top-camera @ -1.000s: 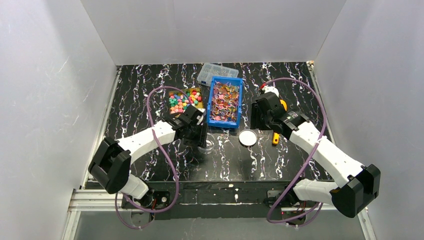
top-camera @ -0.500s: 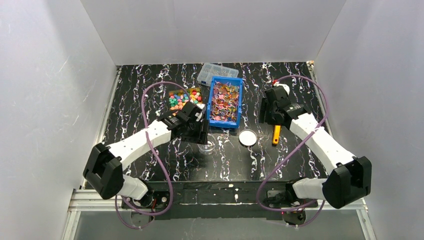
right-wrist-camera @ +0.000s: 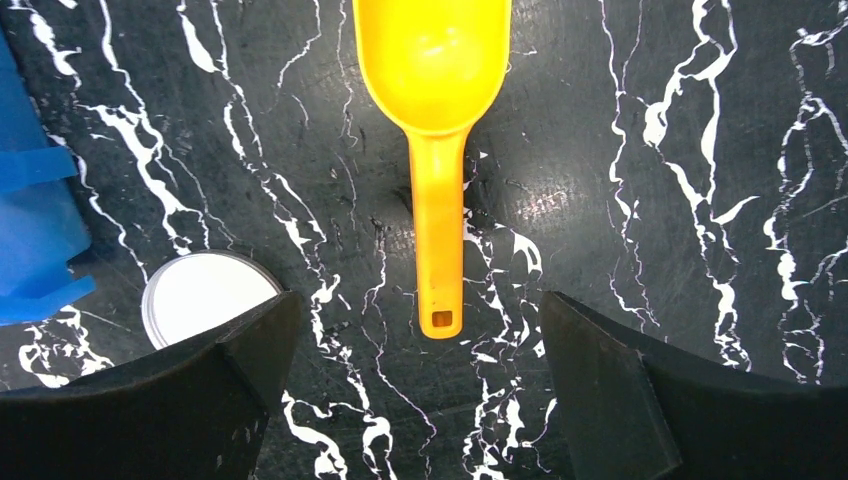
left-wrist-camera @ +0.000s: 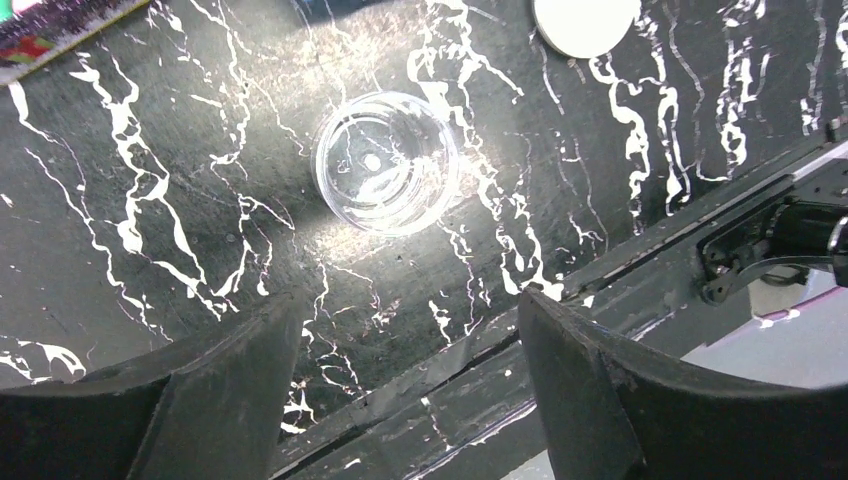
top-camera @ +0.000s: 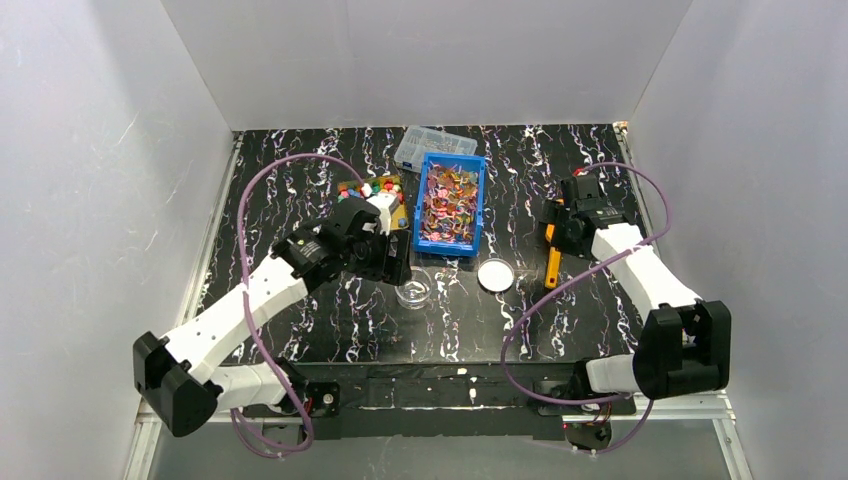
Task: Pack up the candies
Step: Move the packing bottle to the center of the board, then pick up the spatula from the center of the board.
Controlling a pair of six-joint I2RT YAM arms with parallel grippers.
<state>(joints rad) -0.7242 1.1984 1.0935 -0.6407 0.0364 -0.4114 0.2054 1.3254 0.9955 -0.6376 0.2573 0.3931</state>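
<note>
The robot's right gripper should close on the upper half of the yellow scoop's handle (top-camera: 554, 257) (right-wrist-camera: 438, 202), just below the scoop's bowl, leaving the handle's end free.
Shiny wrapped candies fill a blue bin (top-camera: 450, 203), and chunky coloured candies (top-camera: 368, 193) lie in a tray to its left. A clear empty jar (top-camera: 413, 291) (left-wrist-camera: 385, 162) stands on the table in front of them. My left gripper (top-camera: 392, 260) (left-wrist-camera: 410, 335) hovers just left of the jar, open and empty. A yellow scoop (top-camera: 551, 262) (right-wrist-camera: 437, 100) lies flat on the table, its handle pointing toward the near edge. My right gripper (top-camera: 558, 232) (right-wrist-camera: 415, 350) is above it, open wide, with the handle end lying free between the fingers.
A white round lid (top-camera: 495, 274) (right-wrist-camera: 205, 295) lies between the jar and the scoop. A clear compartment box (top-camera: 432, 145) sits behind the blue bin. White walls enclose the black marbled table (top-camera: 300, 190) on three sides.
Both grippers have opened wider. The left arm rose almost straight up. The right arm came down toward the right, over the scoop's handle end.
</note>
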